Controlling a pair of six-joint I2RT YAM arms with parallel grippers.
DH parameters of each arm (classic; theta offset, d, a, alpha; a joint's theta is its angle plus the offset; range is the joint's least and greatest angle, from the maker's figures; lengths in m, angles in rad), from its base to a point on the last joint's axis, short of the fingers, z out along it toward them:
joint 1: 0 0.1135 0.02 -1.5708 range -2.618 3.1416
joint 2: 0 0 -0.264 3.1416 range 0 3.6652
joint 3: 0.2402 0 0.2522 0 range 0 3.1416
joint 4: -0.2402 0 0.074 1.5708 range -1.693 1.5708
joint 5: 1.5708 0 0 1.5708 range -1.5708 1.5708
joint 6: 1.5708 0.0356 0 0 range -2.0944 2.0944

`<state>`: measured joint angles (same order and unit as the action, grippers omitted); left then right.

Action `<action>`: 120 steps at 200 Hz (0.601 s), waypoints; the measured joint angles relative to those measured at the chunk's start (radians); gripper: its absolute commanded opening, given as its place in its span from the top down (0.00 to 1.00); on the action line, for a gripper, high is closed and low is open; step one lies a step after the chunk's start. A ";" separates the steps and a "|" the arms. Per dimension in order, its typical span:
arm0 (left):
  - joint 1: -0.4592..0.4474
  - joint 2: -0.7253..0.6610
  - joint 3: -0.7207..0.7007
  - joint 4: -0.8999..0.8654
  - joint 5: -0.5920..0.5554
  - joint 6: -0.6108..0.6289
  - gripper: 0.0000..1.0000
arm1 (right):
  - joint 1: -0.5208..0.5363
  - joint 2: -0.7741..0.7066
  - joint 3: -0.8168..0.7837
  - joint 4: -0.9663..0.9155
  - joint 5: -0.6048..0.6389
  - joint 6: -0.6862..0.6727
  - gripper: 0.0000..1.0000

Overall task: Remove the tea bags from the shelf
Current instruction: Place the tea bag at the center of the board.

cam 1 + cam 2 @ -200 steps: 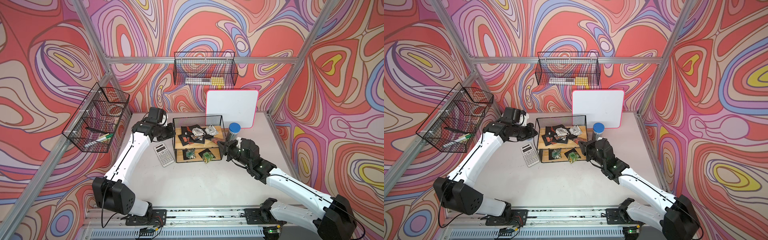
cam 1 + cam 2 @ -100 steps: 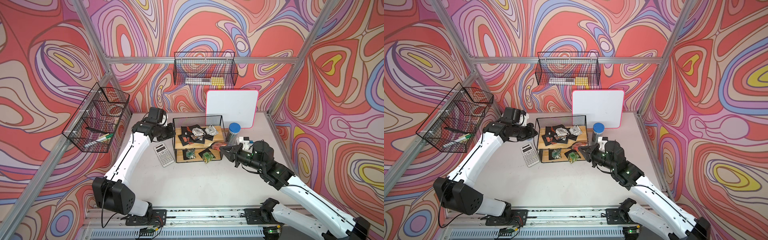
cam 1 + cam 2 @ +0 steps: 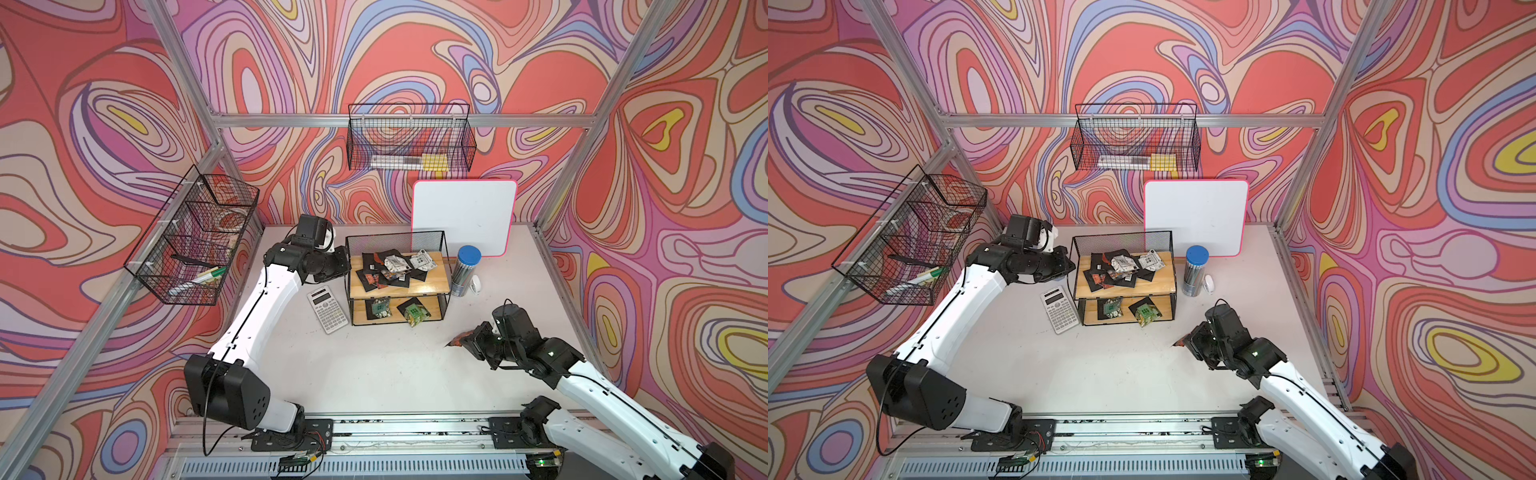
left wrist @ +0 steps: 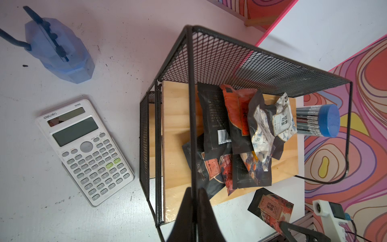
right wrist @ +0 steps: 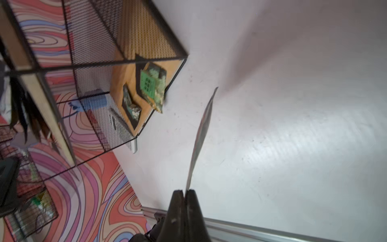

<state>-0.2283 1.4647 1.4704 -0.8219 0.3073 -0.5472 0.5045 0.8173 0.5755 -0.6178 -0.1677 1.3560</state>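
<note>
Next, my right gripper releases the black-and-red tea bag on the bare table (image 3: 464, 332) (image 5: 235, 56) in front of the blue-lidded pencil tube.
The shelf (image 3: 399, 286) (image 3: 1125, 276) stands mid-table, with wooden boards in a black wire frame. Several tea bags (image 3: 390, 266) (image 4: 236, 134) lie heaped on its top board. Two green ones (image 3: 380, 309) (image 5: 149, 83) rest on the lower board, one poking over the front edge. My left gripper (image 3: 344, 266) (image 4: 194, 190) is shut on the frame's top wire at the shelf's left end. My right gripper (image 3: 471, 343) (image 5: 185, 191) hangs over the table right of and in front of the shelf. It is shut on a black-and-red tea bag (image 3: 457, 341) (image 3: 1181, 341), seen edge-on as a sliver (image 5: 201, 134) in the right wrist view.
A calculator (image 3: 328, 309) lies left of the shelf. A blue-lidded pencil tube (image 3: 465, 270) and a small white object (image 3: 475, 284) stand to its right, with a whiteboard (image 3: 463, 216) behind. Wire baskets (image 3: 195, 237) (image 3: 409, 137) hang on the walls.
My right gripper has drawn back from the shelf's right side toward the front right of the table, carrying a tea bag. The left arm has not moved.
</note>
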 measured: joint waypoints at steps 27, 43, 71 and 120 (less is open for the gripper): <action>0.000 0.000 0.000 0.000 0.000 0.000 1.00 | -0.045 -0.006 -0.066 0.083 0.062 0.002 1.00; 0.000 0.000 0.000 0.000 0.000 0.000 1.00 | -0.058 -0.007 -0.105 0.151 0.081 0.007 1.00; 0.000 0.000 0.000 0.000 0.000 -0.001 1.00 | -0.067 -0.023 -0.182 0.214 0.107 0.035 1.00; 0.000 0.000 0.000 0.000 0.000 -0.001 1.00 | -0.078 -0.182 -0.356 0.205 0.139 0.157 0.98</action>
<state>-0.2283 1.4647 1.4704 -0.8219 0.3073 -0.5484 0.4267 0.6357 0.2199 -0.4126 -0.0284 1.5131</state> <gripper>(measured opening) 0.085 0.042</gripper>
